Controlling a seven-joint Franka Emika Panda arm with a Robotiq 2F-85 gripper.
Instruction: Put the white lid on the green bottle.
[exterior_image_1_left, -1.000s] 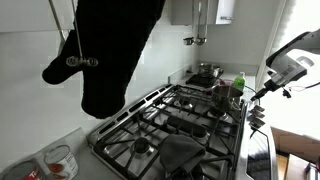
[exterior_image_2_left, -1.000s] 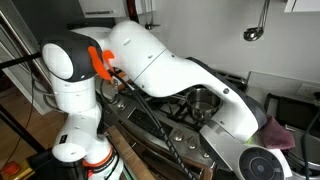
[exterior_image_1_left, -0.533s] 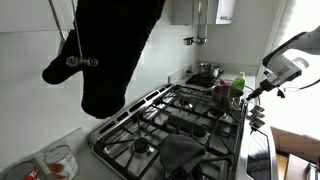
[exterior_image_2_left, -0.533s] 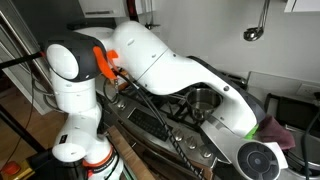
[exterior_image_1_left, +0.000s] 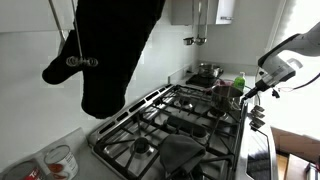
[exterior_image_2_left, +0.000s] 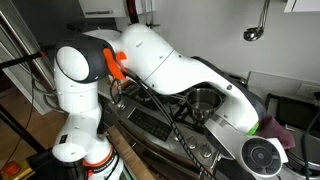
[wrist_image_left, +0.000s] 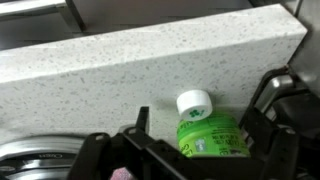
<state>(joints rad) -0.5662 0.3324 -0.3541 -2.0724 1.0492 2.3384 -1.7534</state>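
I will close my gripper on the lid (wrist_image_left: 195, 103) and lift it clear before lining it up with the bottle, because the white lid sits crooked at the green bottle's edge.
In the wrist view the white lid (wrist_image_left: 195, 103) sits on top of the green bottle (wrist_image_left: 211, 136), slightly askew toward the left. My gripper (wrist_image_left: 204, 116) is open. Its dark fingers (wrist_image_left: 141, 124) stand on either side of the bottle without touching the lid. In an exterior view the green bottle (exterior_image_1_left: 237, 89) stands upright at the stove's far right corner, with the gripper (exterior_image_1_left: 251, 91) right beside it. In the exterior view filled by the arm's white body, the gripper and most of the bottle are hidden.
A steel pot (exterior_image_1_left: 207, 72) stands behind the bottle on the gas stove (exterior_image_1_left: 170, 120). A black cloth (exterior_image_1_left: 110, 50) hangs in front of the camera. A speckled stone ledge (wrist_image_left: 150, 55) runs behind the bottle. Labelled tin cans sit at the near left.
The jaws are open and not gripping the lid, which stays on the bottle. The arm has shifted slightly.
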